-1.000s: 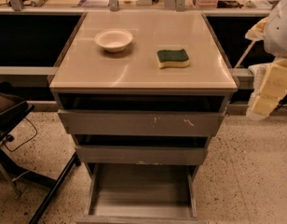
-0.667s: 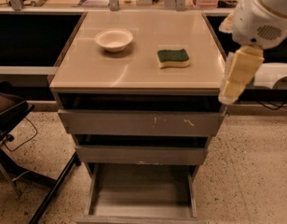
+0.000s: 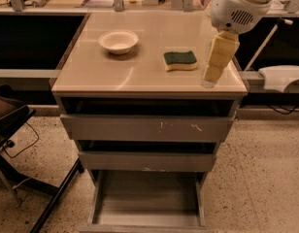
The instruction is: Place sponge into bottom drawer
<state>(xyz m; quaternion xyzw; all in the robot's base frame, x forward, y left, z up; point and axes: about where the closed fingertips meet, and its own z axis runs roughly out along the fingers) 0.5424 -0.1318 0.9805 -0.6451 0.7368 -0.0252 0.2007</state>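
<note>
Next, my gripper closes on the sponge (image 3: 180, 60) on the beige cabinet top, since the sponge belongs in the bottom drawer.
The sponge (image 3: 180, 60), yellow with a dark green top, lies flat on the beige cabinet top (image 3: 140, 74), right of centre. My gripper (image 3: 211, 75) hangs from the white arm (image 3: 241, 6) over the top's right front corner, just right of the sponge and apart from it. It holds nothing that I can see. The bottom drawer (image 3: 147, 200) is pulled out at floor level, and its grey inside is bare.
A white bowl (image 3: 118, 41) stands on the top, left of the sponge. The two upper drawers (image 3: 147, 127) (image 3: 147, 160) stick out slightly. A dark chair and its legs (image 3: 13, 118) stand at the left. A white object (image 3: 284, 76) is at the right.
The arm and gripper have swung in from the right edge of the view to over the cabinet's right front corner, close to the sponge. The sponge and bowl have not moved.
</note>
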